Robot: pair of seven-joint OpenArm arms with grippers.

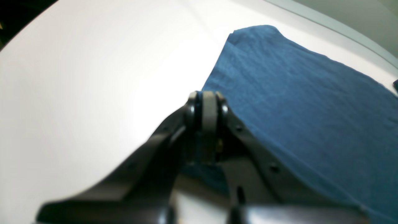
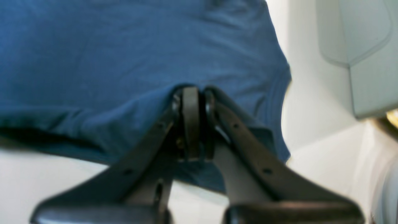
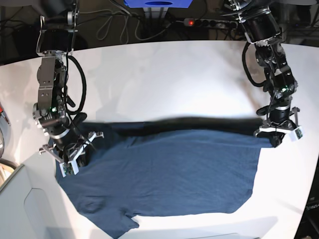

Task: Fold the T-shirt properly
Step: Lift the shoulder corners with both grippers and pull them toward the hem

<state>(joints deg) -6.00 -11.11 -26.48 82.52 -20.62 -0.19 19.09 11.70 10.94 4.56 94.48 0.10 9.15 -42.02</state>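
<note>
My left gripper is to let go of the T-shirt's corner on the shirt's side edge (image 3: 259, 144), just outward of the fold nearest my base.
The dark navy-blue T-shirt (image 3: 174, 169) lies spread on the white table (image 3: 164, 79), and its far edge is stretched in a line between my two grippers. My left gripper (image 3: 275, 138), on the right of the base view, is shut on the shirt's far right corner. In the left wrist view the closed fingertips (image 1: 209, 98) pinch the shirt's edge (image 1: 295, 102). My right gripper (image 3: 74, 160), on the left of the base view, is shut on the shirt's left edge. In the right wrist view its fingertips (image 2: 191, 93) pinch gathered fabric (image 2: 108, 56). A sleeve (image 3: 117, 224) points toward the front edge.
A pale grey bin (image 3: 20, 209) stands at the front left corner and also shows in the right wrist view (image 2: 367, 62). A power strip (image 3: 204, 22) and cables lie behind the table's far edge. The table's right edge runs close to my left gripper.
</note>
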